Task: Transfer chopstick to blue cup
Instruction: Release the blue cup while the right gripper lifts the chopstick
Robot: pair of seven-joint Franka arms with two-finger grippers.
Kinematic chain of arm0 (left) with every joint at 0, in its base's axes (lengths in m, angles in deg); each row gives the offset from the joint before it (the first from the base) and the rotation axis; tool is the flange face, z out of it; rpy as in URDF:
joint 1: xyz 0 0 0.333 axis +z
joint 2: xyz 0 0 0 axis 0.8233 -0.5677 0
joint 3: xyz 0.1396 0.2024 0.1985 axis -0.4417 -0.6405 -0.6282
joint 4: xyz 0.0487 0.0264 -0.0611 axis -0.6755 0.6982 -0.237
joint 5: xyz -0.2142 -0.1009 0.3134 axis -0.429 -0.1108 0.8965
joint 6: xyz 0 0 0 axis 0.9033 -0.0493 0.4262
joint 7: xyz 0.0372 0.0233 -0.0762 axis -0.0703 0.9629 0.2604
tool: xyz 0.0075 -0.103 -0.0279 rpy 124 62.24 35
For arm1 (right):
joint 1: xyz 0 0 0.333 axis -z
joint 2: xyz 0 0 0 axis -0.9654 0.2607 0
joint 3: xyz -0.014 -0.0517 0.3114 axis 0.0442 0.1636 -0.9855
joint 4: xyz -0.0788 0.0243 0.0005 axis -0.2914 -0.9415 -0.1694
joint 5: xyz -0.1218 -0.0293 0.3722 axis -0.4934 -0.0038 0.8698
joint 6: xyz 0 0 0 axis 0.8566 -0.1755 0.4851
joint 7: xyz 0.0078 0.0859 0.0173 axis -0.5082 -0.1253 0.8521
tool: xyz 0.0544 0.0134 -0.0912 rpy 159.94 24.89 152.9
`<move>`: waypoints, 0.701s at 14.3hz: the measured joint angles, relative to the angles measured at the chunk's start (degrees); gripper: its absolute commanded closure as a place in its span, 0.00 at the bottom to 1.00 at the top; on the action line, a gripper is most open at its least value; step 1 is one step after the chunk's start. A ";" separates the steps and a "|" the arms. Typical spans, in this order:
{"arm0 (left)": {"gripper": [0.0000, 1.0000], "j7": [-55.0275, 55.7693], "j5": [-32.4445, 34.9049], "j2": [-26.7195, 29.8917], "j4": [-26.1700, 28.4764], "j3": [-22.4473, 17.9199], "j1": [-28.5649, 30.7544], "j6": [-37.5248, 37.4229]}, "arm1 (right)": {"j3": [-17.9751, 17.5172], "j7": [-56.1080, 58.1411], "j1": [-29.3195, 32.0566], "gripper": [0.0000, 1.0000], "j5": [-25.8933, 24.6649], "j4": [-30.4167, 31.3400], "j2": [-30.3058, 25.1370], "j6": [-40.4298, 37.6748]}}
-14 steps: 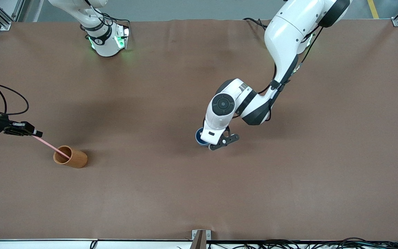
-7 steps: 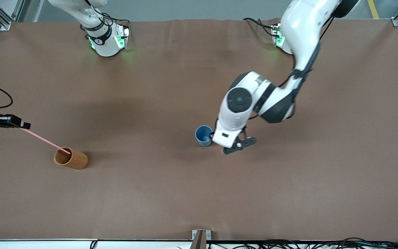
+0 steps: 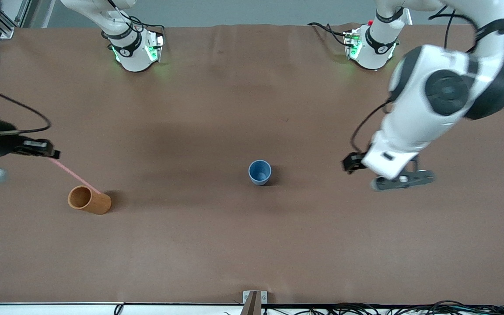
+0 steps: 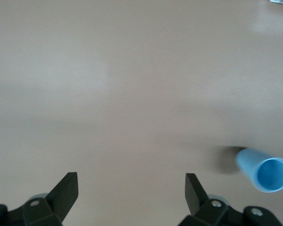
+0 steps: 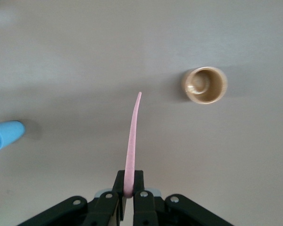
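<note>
The robot's right gripper needs to release the pale-pink chopstick inside the blue cup [image 3: 260, 174], so it leans on the cup's rim toward the arm bases.
My right gripper [image 3: 53, 154] is shut on one end of the pale-pink chopstick [image 3: 75, 176], which hangs slanted in the air over the table beside the orange-brown holder [image 3: 89, 200]. In the right wrist view the chopstick [image 5: 132, 141] sticks out from my right gripper [image 5: 129, 186], its tip clear of the holder [image 5: 204, 84]. The blue cup [image 3: 260, 172] stands upright mid-table, also in the right wrist view [image 5: 4, 135] and the left wrist view [image 4: 269, 172]. My left gripper [image 3: 403, 180] is open and empty over bare table toward the left arm's end; in the left wrist view it [image 4: 131, 188] stays wide open.
The brown table mat [image 3: 243, 245] is bare apart from the holder and the cup. Both arm bases [image 3: 136, 50] stand along the table edge farthest from the front camera. A small metal bracket [image 3: 254, 297] sits at the nearest edge.
My left gripper has drawn away from the blue cup toward the left arm's end, leaving the cup standing. My right gripper has pulled the chopstick out of the orange-brown holder.
</note>
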 measured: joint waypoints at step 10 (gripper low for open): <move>0.00 -19.35 -0.61 15.15 2.62 2.57 10.74 -12.80 | -31.94 -36.17 -2.23 0.96 -10.75 -1.36 1.46 12.34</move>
